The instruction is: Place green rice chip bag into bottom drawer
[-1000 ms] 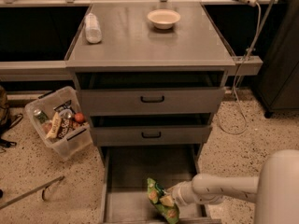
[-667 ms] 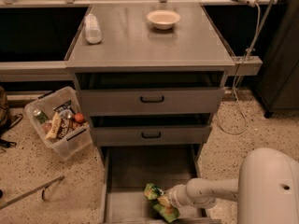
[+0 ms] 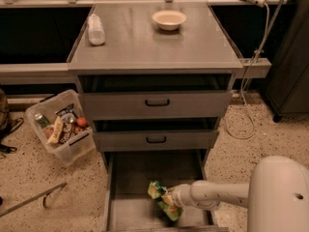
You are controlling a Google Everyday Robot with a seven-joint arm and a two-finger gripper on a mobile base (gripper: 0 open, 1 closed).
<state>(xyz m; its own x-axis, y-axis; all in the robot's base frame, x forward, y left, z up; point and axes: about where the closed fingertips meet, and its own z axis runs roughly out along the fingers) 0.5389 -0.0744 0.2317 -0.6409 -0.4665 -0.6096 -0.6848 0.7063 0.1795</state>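
Note:
Next, I release the green rice chip bag from my gripper on the middle of the open bottom drawer's grey bottom (image 3: 162, 189).
The green rice chip bag (image 3: 161, 199) is crumpled bright green foil, hanging low over the floor of the open bottom drawer (image 3: 140, 175), near its front right part. My gripper (image 3: 170, 198) reaches in from the right at the end of a white arm and is shut on the bag's right side. The drawer is a long grey tray pulled out under the cabinet. Whether the bag touches the drawer floor cannot be told.
Two shut grey drawer fronts with black handles (image 3: 157, 102) sit above. On the cabinet top stand a white bowl (image 3: 169, 19) and a lying plastic bottle (image 3: 96, 29). A clear bin of snacks (image 3: 61, 128) stands on the floor to the left. My white arm (image 3: 280, 197) fills the lower right.
The arm has drawn the bag a little to the left and further over the drawer floor. The bag stays in the gripper.

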